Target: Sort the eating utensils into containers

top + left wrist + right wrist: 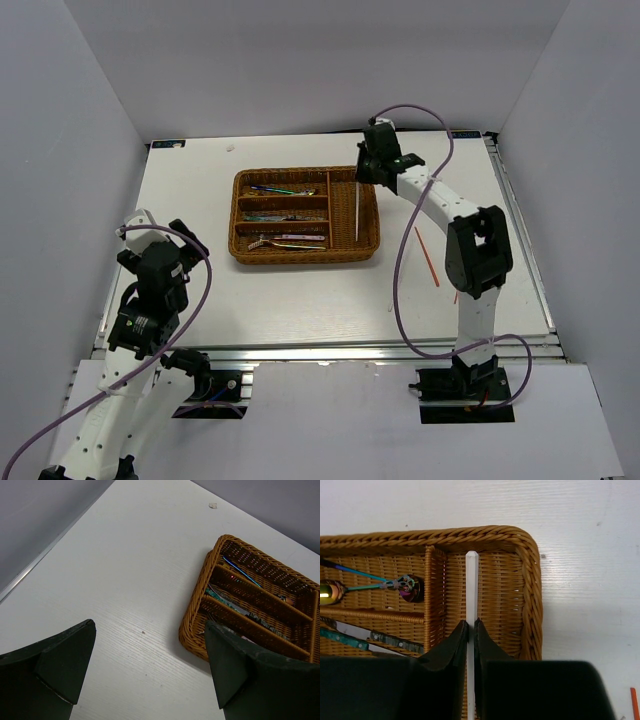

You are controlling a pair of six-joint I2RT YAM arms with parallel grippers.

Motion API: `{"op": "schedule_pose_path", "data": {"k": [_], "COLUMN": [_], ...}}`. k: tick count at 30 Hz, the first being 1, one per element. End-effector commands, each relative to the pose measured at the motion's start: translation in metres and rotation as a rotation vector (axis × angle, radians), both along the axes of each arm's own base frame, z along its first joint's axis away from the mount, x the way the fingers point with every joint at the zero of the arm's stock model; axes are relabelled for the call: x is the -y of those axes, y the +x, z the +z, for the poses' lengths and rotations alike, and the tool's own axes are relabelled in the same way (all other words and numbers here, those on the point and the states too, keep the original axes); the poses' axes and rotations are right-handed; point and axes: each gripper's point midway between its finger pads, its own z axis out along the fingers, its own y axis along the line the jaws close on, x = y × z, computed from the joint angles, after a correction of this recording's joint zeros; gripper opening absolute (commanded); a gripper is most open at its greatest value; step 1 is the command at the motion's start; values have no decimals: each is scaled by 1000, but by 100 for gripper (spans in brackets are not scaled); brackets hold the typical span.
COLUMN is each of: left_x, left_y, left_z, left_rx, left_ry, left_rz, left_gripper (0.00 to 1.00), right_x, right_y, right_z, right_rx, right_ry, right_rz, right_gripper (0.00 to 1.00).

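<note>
Next, my right gripper releases the white chopstick on the middle bottom of the tray's vertical end slot (pixel 349 218) (pixel 484 639).
The brown wicker tray (pixel 240 215) lies at the table's middle back. Its three long slots hold iridescent cutlery (pixel 285 213), among it a purple-bowled spoon (pixel 410 587) and a knife (pixel 370 637). My right gripper (pixel 471 622) hovers over the tray's vertical end slot (pixel 368 225), shut on a white chopstick (pixel 471 580) that runs lengthwise along that slot. A red chopstick (pixel 428 256) lies on the table to the right of the tray. My left gripper (pixel 149 630) stands open and empty above bare table, left of the tray's corner (pixel 200 630).
The tabletop (pixel 300 300) is walled in by grey panels at the left, back and right. An orange tip (pixel 633 702) shows on the table at the right wrist view's lower right corner. A small speck (pixel 213 505) lies near the back edge.
</note>
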Motion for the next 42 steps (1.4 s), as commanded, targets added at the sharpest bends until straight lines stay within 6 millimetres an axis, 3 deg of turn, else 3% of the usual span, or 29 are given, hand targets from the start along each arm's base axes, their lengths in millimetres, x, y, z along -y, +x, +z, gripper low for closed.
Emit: {"op": "schedule_pose_path", "data": {"k": [1, 11, 28, 29, 35, 42], "left_x": [-2, -3, -6, -6, -6, -6], "left_y": [0, 0, -3, -3, -4, -4], "left_z": [-2, -3, 0, 0, 1, 1], "left_rx": [-7, -8, 8, 6, 10, 8], "left_ry": [8, 9, 7, 7, 5, 7], "left_rz": [7, 12, 29, 27, 31, 29], "left_gripper": [98, 98, 98, 98, 98, 98], "right_x": [-23, -29, -27, -26, -27, -14], "right_y": [17, 7, -3, -2, -2, -6], "right_z": [36, 1, -26, -28, -11, 5], "right_rx": [116, 70, -22, -22, -17, 7], "right_ry": [39, -40, -33, -40, -49, -84], "right_rz": [99, 147, 126, 120, 131, 106], "right_gripper": [0, 0, 0, 5, 22, 28]}}
